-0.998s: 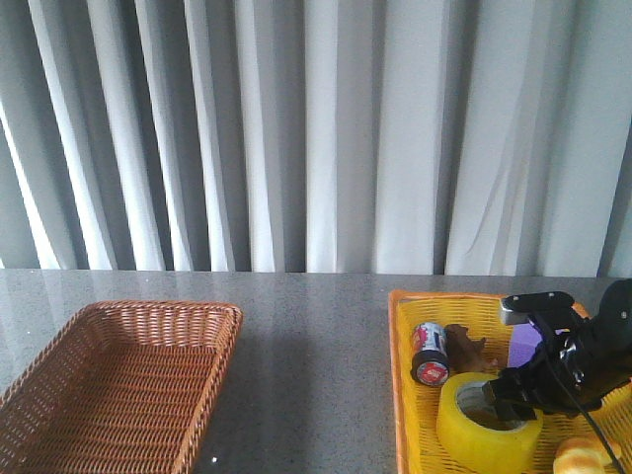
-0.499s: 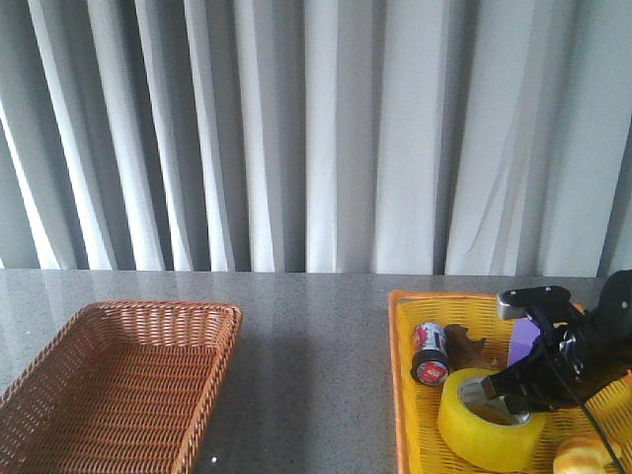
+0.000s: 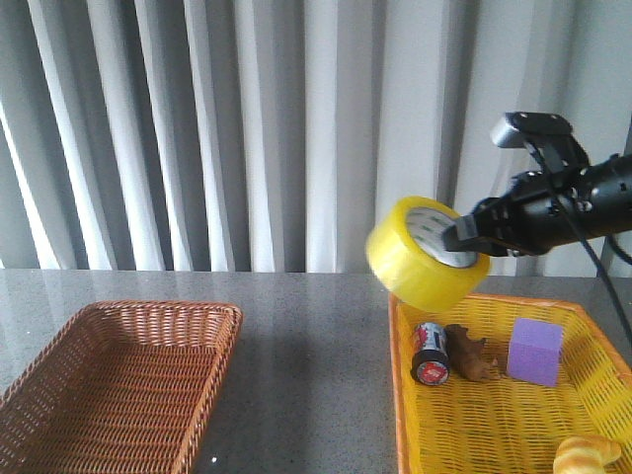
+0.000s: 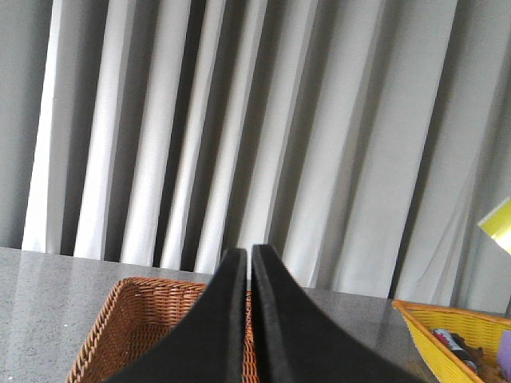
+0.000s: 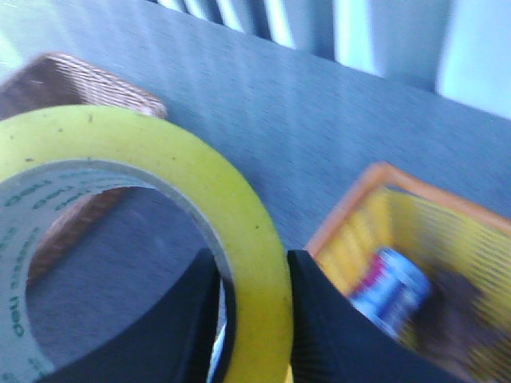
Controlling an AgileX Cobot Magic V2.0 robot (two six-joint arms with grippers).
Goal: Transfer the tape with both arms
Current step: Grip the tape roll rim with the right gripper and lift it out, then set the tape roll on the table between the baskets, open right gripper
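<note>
I need to release the yellow tape roll, now hanging above the yellow basket, from my right gripper on the grey table (image 3: 301, 425) between the brown wicker basket and yellow basket.
The yellow tape roll (image 3: 427, 254) with its white printed core hangs in the air above the left end of the yellow basket (image 3: 415, 434). My right gripper (image 3: 462, 240) is shut on its wall, one finger inside the core and one outside. The right wrist view shows the roll (image 5: 160, 159) up close, pinched by the right gripper (image 5: 254, 307). My left gripper (image 4: 247, 263) is shut and empty in front of the brown wicker basket (image 4: 120, 327); a yellow sliver of the tape (image 4: 499, 226) roll shows at the left wrist view's edge. The left arm is out of the front view.
The brown wicker basket (image 3: 99, 326) sits on the grey table at the left. The yellow basket holds a red-topped can (image 3: 431, 353), a brown toy animal (image 3: 469, 354), a purple cube (image 3: 534, 352) and a bread-like piece (image 3: 588, 456). Grey curtains hang behind.
My right gripper has lifted the tape roll out of the yellow basket, up and slightly left. The purple cube and basket floor that the arm covered now show.
</note>
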